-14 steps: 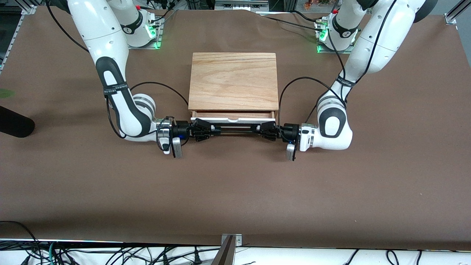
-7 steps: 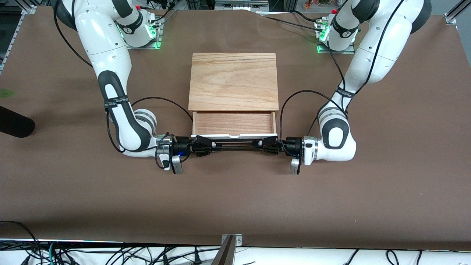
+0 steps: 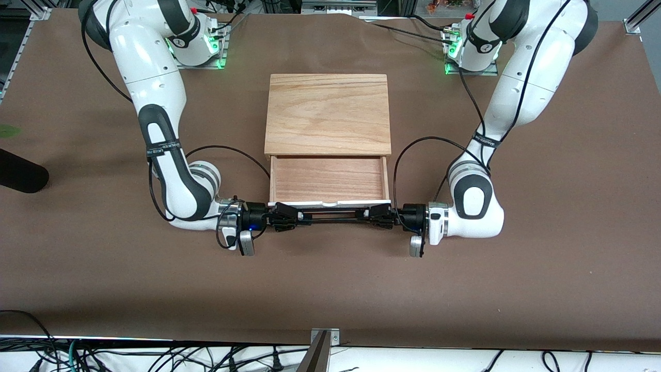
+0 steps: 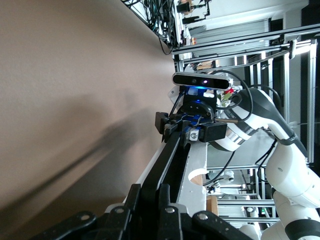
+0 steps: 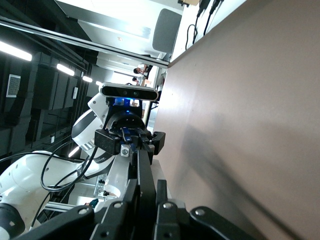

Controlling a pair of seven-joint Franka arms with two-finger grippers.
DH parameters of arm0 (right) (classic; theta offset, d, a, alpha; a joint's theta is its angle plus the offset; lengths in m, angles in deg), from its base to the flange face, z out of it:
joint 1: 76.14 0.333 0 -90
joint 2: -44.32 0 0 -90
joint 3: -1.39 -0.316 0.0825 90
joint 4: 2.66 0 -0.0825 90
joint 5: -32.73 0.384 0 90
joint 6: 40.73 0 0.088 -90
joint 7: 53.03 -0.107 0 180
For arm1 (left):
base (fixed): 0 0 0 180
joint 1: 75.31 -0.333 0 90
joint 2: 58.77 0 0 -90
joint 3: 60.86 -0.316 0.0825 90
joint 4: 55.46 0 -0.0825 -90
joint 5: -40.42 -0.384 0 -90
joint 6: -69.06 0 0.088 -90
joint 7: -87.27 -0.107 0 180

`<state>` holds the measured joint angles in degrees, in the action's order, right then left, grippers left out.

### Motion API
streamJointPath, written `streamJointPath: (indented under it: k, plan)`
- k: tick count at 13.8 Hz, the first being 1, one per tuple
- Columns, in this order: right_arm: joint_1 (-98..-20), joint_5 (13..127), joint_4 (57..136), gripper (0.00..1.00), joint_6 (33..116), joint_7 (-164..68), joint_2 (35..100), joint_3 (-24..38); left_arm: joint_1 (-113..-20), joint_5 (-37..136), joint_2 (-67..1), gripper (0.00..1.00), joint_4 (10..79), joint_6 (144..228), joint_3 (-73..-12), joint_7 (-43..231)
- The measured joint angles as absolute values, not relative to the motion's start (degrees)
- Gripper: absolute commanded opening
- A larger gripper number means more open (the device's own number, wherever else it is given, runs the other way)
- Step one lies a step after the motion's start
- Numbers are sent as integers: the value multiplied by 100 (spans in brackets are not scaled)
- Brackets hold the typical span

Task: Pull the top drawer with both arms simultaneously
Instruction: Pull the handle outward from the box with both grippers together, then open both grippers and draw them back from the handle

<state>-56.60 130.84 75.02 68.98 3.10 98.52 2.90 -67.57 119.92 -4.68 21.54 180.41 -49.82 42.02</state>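
Observation:
Next, my left gripper lets go of the top drawer's handle a little farther out, over the brown table (image 3: pixel 333 225) just past the white front panel.
The top drawer (image 3: pixel 328 178) stands pulled out of the light oak box (image 3: pixel 328 113), with its reddish-brown bottom exposed. Its white front panel (image 3: pixel 329 202) faces the front camera, with the thin black bar handle (image 3: pixel 333 215) in front of it. My left gripper (image 3: pixel 373 213) is shut on the handle's end toward the left arm. My right gripper (image 3: pixel 295 216) is shut on the handle's other end. In the left wrist view my fingers (image 4: pixel 134 192) clamp the bar (image 4: pixel 172 160). In the right wrist view my fingers (image 5: pixel 161 186) clamp the bar (image 5: pixel 144 165).
A black rounded object (image 3: pixel 20 176) lies at the right arm's end of the table. A metal bracket (image 3: pixel 323 346) stands at the table edge nearest the front camera. Open brown table surface lies between that edge and the drawer.
Both grippers have moved toward the front camera, holding the handle. The drawer has slid from nearly shut to well out of the box.

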Motion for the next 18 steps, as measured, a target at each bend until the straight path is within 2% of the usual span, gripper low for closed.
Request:
streamJointPath:
  k: [1,2,3,4,8,9,10,11,12,13,18]
  plan:
    - [-5666,13085,7449,8,6926,298,9879,290,-6748,11946,-390,9,2017,18041,-4983,4251]
    - [-5673,13092,7426,19,6955,283,9900,290,-6738,11937,-307,9,1901,18039,-4983,4286]
    - [-5677,13099,7416,82,6982,269,9916,290,-6730,11935,-229,9,1801,18029,-4983,4314]
    - [-5677,13104,7406,100,7012,261,9930,289,-6726,11934,-165,9,1725,18014,-4983,4341]
    - [-5756,13152,7277,100,7134,226,9939,294,-6729,11899,-46,10,1580,17996,-5060,4556]
    - [-5771,13152,7264,100,7128,213,9937,294,-6732,11898,-41,19,1572,17978,-5064,4572]
    - [-5771,13152,7262,100,7126,206,9938,293,-6732,11898,-37,38,1568,17978,-5064,4580]
    - [-5771,13152,7262,100,7121,202,9937,290,-6731,11896,-33,47,1564,17980,-5066,4579]
    - [-5769,13152,7262,100,7112,198,9938,289,-6729,11895,-31,79,1556,18003,-5070,4572]
    - [-5769,13152,7262,100,7106,198,9938,289,-6733,11893,-29,100,1539,18070,-5107,4569]
    - [-5778,12981,7253,100,7099,198,9925,305,-6766,11838,13,100,1498,18149,-5215,4575]
